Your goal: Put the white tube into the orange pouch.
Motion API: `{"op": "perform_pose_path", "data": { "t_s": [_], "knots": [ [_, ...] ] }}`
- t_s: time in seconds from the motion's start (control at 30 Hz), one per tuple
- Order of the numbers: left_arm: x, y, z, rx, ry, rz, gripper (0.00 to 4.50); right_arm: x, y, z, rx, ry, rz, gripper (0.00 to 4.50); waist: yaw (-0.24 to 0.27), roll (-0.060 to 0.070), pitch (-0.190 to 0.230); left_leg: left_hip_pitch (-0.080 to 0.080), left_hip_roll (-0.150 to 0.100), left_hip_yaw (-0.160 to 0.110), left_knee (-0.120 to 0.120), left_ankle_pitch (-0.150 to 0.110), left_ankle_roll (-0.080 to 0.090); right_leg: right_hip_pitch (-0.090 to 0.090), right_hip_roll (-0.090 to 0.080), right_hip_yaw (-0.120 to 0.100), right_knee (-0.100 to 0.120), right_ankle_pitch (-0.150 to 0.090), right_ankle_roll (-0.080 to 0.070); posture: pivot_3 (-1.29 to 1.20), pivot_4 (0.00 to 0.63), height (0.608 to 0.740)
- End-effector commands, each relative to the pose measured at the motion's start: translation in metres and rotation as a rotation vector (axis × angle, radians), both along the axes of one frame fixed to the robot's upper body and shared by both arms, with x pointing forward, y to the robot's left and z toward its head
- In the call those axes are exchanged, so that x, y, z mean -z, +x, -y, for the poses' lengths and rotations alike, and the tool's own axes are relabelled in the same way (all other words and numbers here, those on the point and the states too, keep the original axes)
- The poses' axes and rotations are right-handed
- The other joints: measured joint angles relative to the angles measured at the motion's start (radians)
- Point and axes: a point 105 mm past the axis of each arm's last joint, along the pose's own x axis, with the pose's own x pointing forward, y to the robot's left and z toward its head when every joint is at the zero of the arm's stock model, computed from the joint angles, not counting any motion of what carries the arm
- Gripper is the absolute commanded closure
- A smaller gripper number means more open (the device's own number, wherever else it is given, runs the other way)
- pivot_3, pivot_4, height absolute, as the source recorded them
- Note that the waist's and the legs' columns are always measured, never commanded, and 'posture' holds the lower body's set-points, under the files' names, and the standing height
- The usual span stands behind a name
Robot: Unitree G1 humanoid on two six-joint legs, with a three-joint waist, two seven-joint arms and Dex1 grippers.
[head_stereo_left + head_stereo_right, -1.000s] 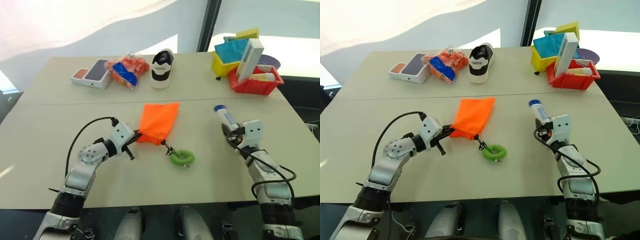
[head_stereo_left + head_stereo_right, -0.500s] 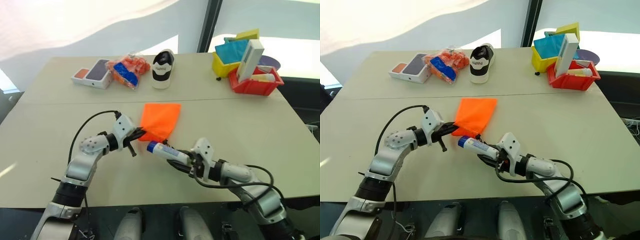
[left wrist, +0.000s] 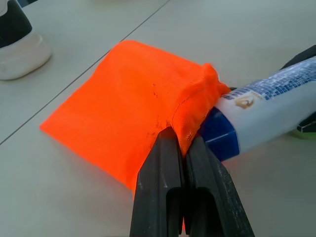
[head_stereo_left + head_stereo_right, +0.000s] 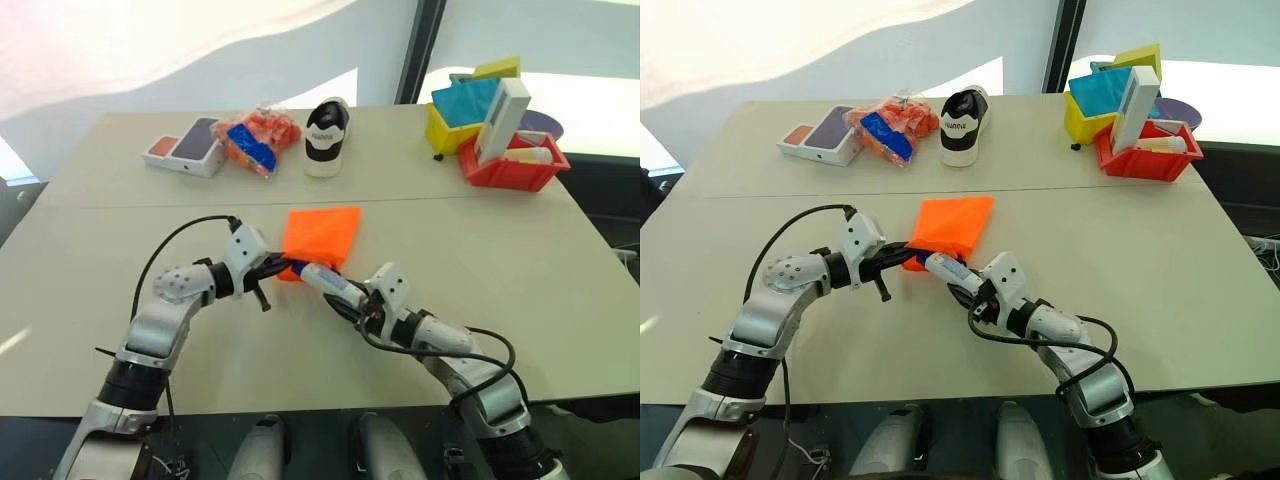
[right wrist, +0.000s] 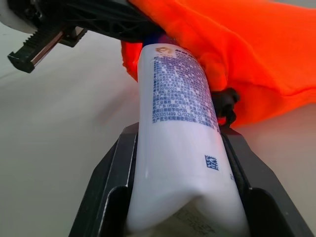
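Observation:
I should let go of the white tube with my right gripper inside the orange pouch (image 4: 309, 256) (image 5: 190, 27), just behind the pouch's raised rim.
The orange pouch (image 4: 322, 236) lies mid-table with its mouth toward me. My left gripper (image 4: 276, 268) is shut on the pouch's rim (image 3: 183, 129) and holds that edge lifted. The white tube (image 4: 322, 277) is clamped between the fingers (image 5: 117, 168) of my right gripper (image 4: 970, 289), which comes in from the right. The tube's blue cap (image 3: 217, 137) sits right at the pouch's mouth, under the lifted rim. Its printed white body (image 5: 177, 108) is still outside. A black cord knot (image 5: 225, 99) shows beside the tube.
At the back stand a black-and-white shoe (image 4: 323, 135), an orange-and-blue snack packet (image 4: 255, 138) and a phone box (image 4: 185, 146). At the back right are a yellow bin (image 4: 450, 125) and a red bin (image 4: 510, 165) with a tall white box (image 4: 498, 118).
My right gripper has swung left across the table with the tube, bringing its blue cap up to the pouch's mouth. The left gripper has kept its hold on the rim.

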Motion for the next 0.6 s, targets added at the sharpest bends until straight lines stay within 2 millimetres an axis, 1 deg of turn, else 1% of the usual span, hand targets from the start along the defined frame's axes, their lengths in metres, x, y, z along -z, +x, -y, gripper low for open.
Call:
{"op": "perform_pose_path", "data": {
  "t_s": [0.03,0.13,0.27,0.33,0.4,0.47,0.6],
  "knots": [
    [-0.011,-0.012,0.012,0.071,-0.019,0.025,4.50,-0.018,0.012,0.005,0.082,0.019,0.071,2.82,0.000,0.000,0.000,0.000,0.000,0.000,0.000,0.000,0.000,0.000,0.000,0.000,0.000,0.000,0.000,0.00,0.150,0.740],
    [-0.014,-0.015,0.017,0.083,-0.024,0.024,4.50,-0.018,0.014,0.008,0.111,0.009,0.067,2.82,0.000,0.000,0.000,0.000,0.000,0.000,0.000,0.000,0.000,0.000,0.000,0.000,0.000,0.000,0.000,0.00,0.150,0.740],
    [-0.015,-0.020,0.025,0.110,-0.027,0.017,4.50,-0.018,0.011,0.012,0.116,-0.031,0.067,2.82,0.000,0.000,0.000,0.000,0.000,0.000,0.000,0.000,0.000,0.000,0.000,0.000,0.000,0.000,0.000,0.00,0.150,0.740],
    [-0.015,-0.023,0.031,0.131,-0.034,0.006,4.50,-0.020,0.005,0.010,0.096,-0.045,0.072,2.82,0.000,0.000,0.000,0.000,0.000,0.000,0.000,0.000,0.000,0.000,0.000,0.000,0.000,0.000,0.000,0.00,0.150,0.740],
    [-0.015,-0.025,0.034,0.147,-0.035,-0.001,4.50,-0.022,0.003,0.006,0.081,-0.062,0.078,2.82,0.000,0.000,0.000,0.000,0.000,0.000,0.000,0.000,0.000,0.000,0.000,0.000,0.000,0.000,0.000,0.00,0.150,0.740],
    [-0.014,-0.027,0.038,0.167,-0.033,-0.007,4.50,-0.023,0.006,0.001,0.086,-0.076,0.087,2.82,-0.003,0.000,0.000,0.000,0.000,0.000,0.000,0.000,0.000,0.000,0.000,0.000,0.000,0.000,0.000,0.00,0.150,0.740],
    [-0.015,-0.033,0.046,0.204,-0.040,-0.022,4.50,-0.022,0.021,-0.005,0.142,-0.098,0.090,2.82,-0.005,0.000,0.000,0.000,0.000,0.000,0.000,0.000,0.000,0.000,0.001,0.000,0.001,0.000,-0.001,0.00,0.150,0.740]
  ]
}}
